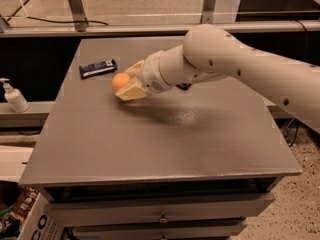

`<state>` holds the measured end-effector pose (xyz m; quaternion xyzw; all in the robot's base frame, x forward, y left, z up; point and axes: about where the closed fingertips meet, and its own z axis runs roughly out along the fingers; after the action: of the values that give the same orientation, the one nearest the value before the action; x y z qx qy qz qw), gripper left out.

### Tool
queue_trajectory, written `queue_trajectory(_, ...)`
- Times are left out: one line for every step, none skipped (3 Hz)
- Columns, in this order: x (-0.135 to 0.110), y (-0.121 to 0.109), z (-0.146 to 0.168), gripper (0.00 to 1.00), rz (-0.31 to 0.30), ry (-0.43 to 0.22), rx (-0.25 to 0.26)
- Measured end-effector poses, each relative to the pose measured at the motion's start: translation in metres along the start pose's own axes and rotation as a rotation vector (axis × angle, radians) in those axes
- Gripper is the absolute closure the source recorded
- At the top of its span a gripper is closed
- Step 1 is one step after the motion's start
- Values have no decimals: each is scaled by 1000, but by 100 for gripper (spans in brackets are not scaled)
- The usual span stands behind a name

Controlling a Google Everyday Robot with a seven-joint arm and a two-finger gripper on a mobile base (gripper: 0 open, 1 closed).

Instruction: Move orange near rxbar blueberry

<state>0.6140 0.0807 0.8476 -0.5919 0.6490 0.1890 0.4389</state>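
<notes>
The robot will set the orange down on the grey table [108,73], just in front of the end of the rxbar blueberry nearest the gripper. The orange is now held above the table.
The orange [120,81] is a small round orange fruit held between my gripper's cream fingers above the grey table [150,139]. My gripper [128,82] is shut on it, left of the table's middle. The rxbar blueberry [98,68] is a slim dark blue bar with white lettering. It lies flat at the table's back left, a short way up and left of the orange. My white arm [240,69] reaches in from the right.
A white pump bottle [13,97] stands on a lower ledge left of the table. Metal posts [75,6] and a rail run behind the table. Drawers sit below the front edge. A box [30,219] is on the floor at lower left.
</notes>
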Motion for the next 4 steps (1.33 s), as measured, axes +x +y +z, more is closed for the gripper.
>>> queue_trajectory(-10, -29, 27, 100, 38, -21, 4)
queue_trajectory(-23, -46, 49, 100, 70, -54, -1)
queue_trajectory(-24, -53, 65, 100, 87, -51, -10)
queue_trajectory(-15, -54, 77, 100, 103, -23, -15)
